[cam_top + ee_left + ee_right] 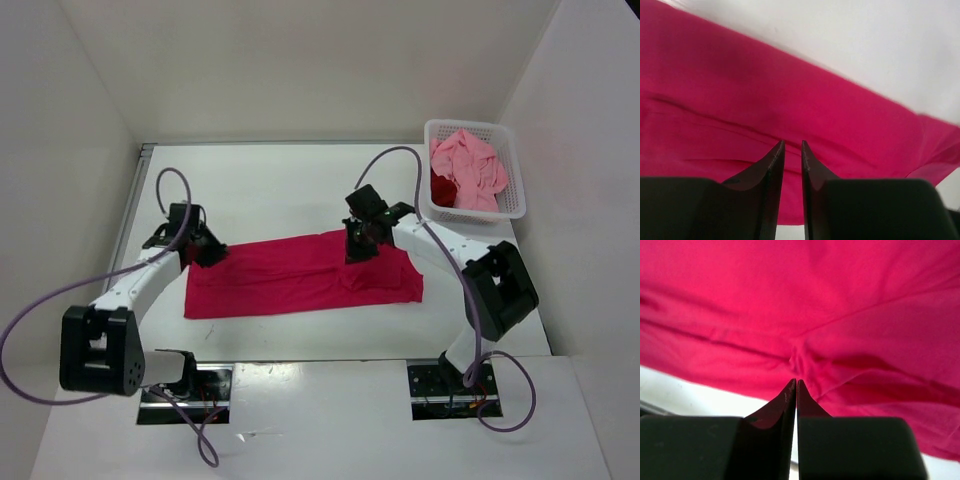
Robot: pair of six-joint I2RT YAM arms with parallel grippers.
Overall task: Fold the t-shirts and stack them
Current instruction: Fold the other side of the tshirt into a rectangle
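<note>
I will take that loose edge (372,290) of the magenta-red t-shirt's folded-over layer with my right gripper and smooth it out before folding further, because the layer puckers along its near edge.
A bright magenta-red t-shirt (300,275) lies on the white table as a long flat band. My left gripper (207,250) hovers at its far left corner. In the left wrist view the jaws (793,143) stand a narrow gap apart over the cloth (790,100), with nothing between them. My right gripper (360,245) hovers over the shirt, right of the middle. Its jaws (796,381) are pressed together, with a small pucker of the red cloth (815,300) at their tips. A salmon pink t-shirt (468,165) and a dark crimson t-shirt (443,188) lie in the basket.
The white mesh basket (470,125) stands at the far right corner, close to the right wall. White walls enclose the table on the left, back and right. Purple cables loop from both arms over the table.
</note>
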